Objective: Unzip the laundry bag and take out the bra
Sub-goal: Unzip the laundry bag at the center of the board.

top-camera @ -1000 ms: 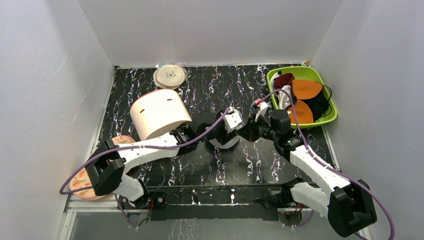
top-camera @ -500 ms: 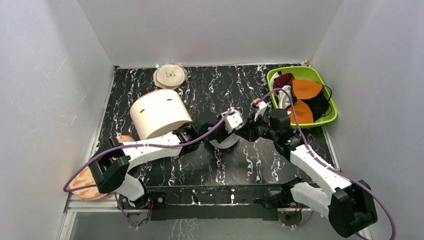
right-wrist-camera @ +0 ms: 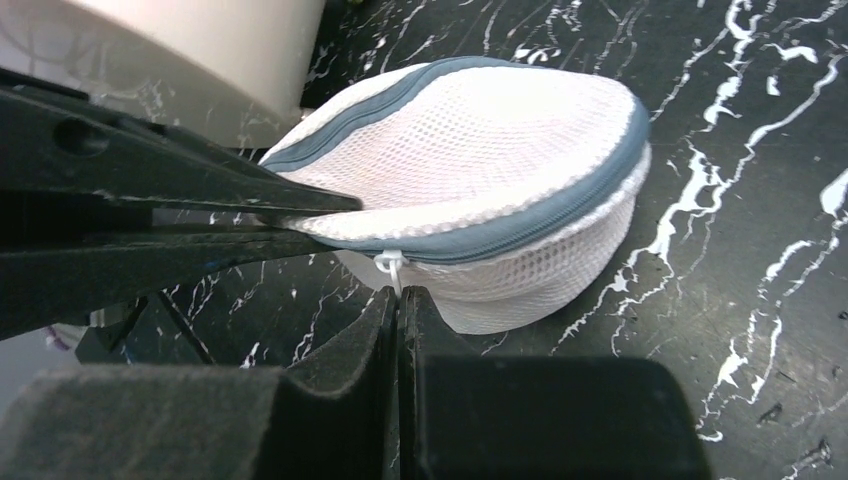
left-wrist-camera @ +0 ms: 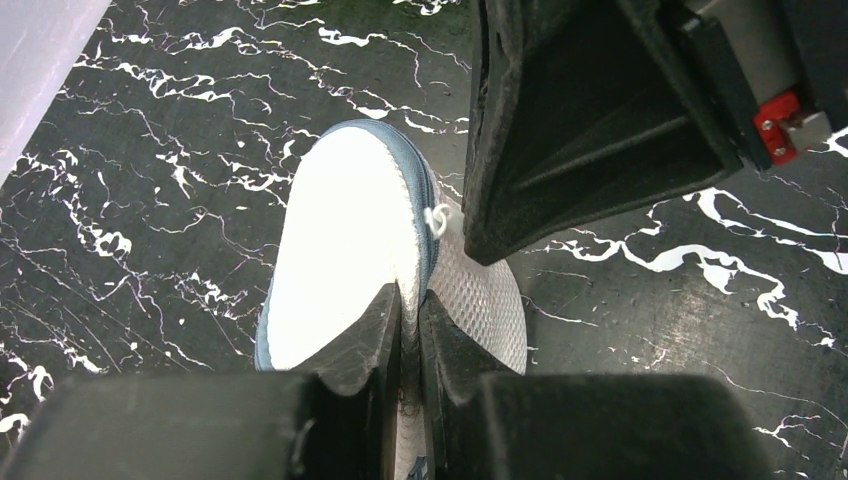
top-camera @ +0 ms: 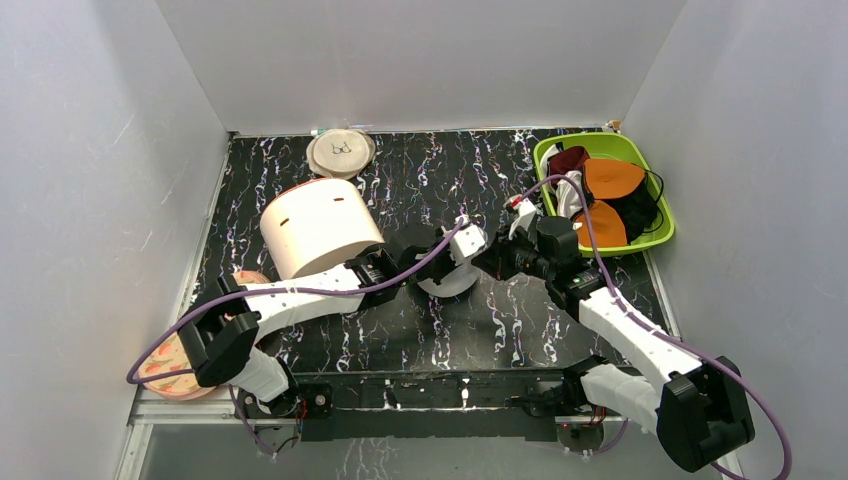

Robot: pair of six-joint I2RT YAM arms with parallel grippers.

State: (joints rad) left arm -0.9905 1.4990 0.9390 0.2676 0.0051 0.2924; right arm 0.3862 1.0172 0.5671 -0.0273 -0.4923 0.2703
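I will open my left gripper, as it pinches the white edge beside the zip, and take the zip itself (left-wrist-camera: 430, 262) behind the zip pull with it.
The laundry bag (top-camera: 445, 283), a small white mesh dome with a grey-blue zip round its rim, lies mid-table, zipped shut. In the left wrist view my left gripper (left-wrist-camera: 410, 300) is shut, pinching the laundry bag (left-wrist-camera: 340, 250) at its rim seam. From the right, my right gripper (right-wrist-camera: 398, 295) is shut on the white zip pull (right-wrist-camera: 390, 265) hanging from the laundry bag (right-wrist-camera: 480, 170). From above, the left gripper (top-camera: 452, 268) and right gripper (top-camera: 483, 266) meet at the bag's far-right edge. The bra is hidden.
A big cream cylinder (top-camera: 320, 228) lies left of the bag. A flat beige disc (top-camera: 341, 152) rests at the back edge. A green tub (top-camera: 588, 138) at the back right holds orange cups and dark garments. A pink patterned disc (top-camera: 165, 365) sits front left.
My left gripper has closed from open onto the bag's rim. My left wrist has crept slightly right; the right gripper stays shut on the pull.
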